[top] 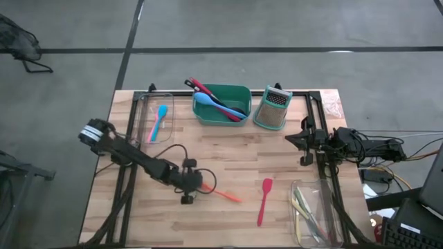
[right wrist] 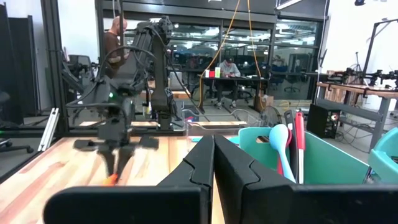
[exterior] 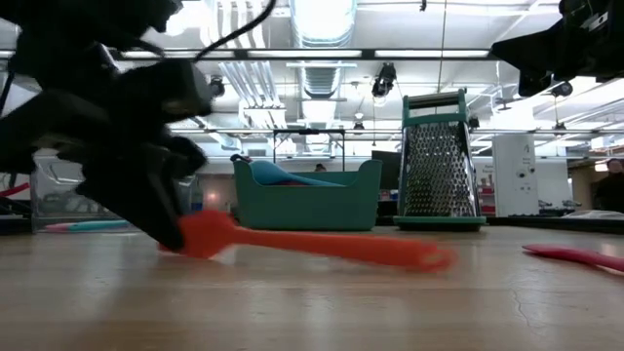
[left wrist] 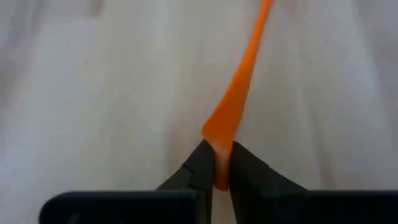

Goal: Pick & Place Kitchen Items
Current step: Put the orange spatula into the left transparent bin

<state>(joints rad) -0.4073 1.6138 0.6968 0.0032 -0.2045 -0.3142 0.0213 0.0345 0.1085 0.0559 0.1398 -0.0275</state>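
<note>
My left gripper has the orange spatula. It will let go of it in the clear tray (top: 167, 124) beside the blue spoon, toward the teal tub.
My left gripper (top: 194, 184) is low over the table's near middle, shut on an orange spatula (top: 225, 194) whose handle runs toward the table's right. A red spatula (top: 265, 200) lies flat on the wood to its right. The teal tub (top: 239, 95) at the far middle holds a blue spoon (top: 208, 104) and red and black utensils. A blue spoon and a pink one (top: 159, 121) lie in a clear tray at the far left. My right gripper (top: 303, 142) waits shut and empty at the right edge. My left gripper pinches the orange spatula's broad head end (left wrist: 219, 138) between its two fingers (left wrist: 200, 163). The fingers slant down from the table's left and lie along the spatula. The handle (exterior: 370, 249) points away from them, sloping slightly down, with its free end (exterior: 434, 257) at or just above the wood.
A steel box grater (top: 271, 108) stands right of the tub. A clear tray (top: 315, 211) at the near right holds yellow utensils. Bare wood lies between the tub and the spatulas. People show in the room beyond the table.
</note>
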